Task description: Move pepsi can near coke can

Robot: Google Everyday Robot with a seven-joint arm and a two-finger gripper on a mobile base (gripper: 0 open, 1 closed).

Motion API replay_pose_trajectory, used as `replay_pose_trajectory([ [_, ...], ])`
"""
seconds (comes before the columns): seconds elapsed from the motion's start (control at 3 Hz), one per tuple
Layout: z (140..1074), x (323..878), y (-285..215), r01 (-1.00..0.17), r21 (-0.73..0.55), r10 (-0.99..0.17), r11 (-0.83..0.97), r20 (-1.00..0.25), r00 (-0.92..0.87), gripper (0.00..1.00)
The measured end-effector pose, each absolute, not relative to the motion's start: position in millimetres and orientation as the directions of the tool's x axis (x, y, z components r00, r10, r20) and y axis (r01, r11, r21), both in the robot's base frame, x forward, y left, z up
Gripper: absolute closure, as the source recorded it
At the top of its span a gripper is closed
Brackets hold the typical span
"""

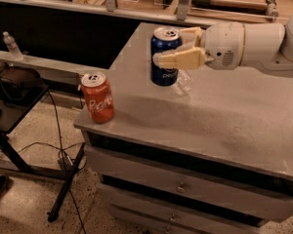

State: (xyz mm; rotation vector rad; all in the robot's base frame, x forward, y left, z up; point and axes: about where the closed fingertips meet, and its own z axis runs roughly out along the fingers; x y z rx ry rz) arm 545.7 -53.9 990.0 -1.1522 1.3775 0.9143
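Observation:
Next, my gripper sets the pepsi can down upright and lets go of it on the grey cabinet top snug (127, 116) against the coke can.
The pepsi can (164, 65) is dark blue with a silver top and is held upright just above the grey cabinet top (224, 116), left of its middle. My gripper (172, 48) reaches in from the right and is shut on the can, one cream finger (178, 60) across its front. The coke can (97, 98) is red-orange with white script and stands upright at the cabinet's front left corner, down and left of the pepsi can, with a gap between them.
A clear plastic bottle (182, 83) lies on the cabinet just right of and behind the pepsi can. Drawers (185, 184) are below the top. A black stand with cables (19, 96) is on the floor to the left. A shelf edge (112, 9) runs behind.

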Motion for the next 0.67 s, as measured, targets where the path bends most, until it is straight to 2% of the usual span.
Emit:
replay_pose_trajectory([
  [0.67,979,539,-30,-0.949,-0.081,-0.101,0.304,-0.994,0.053,1.0],
])
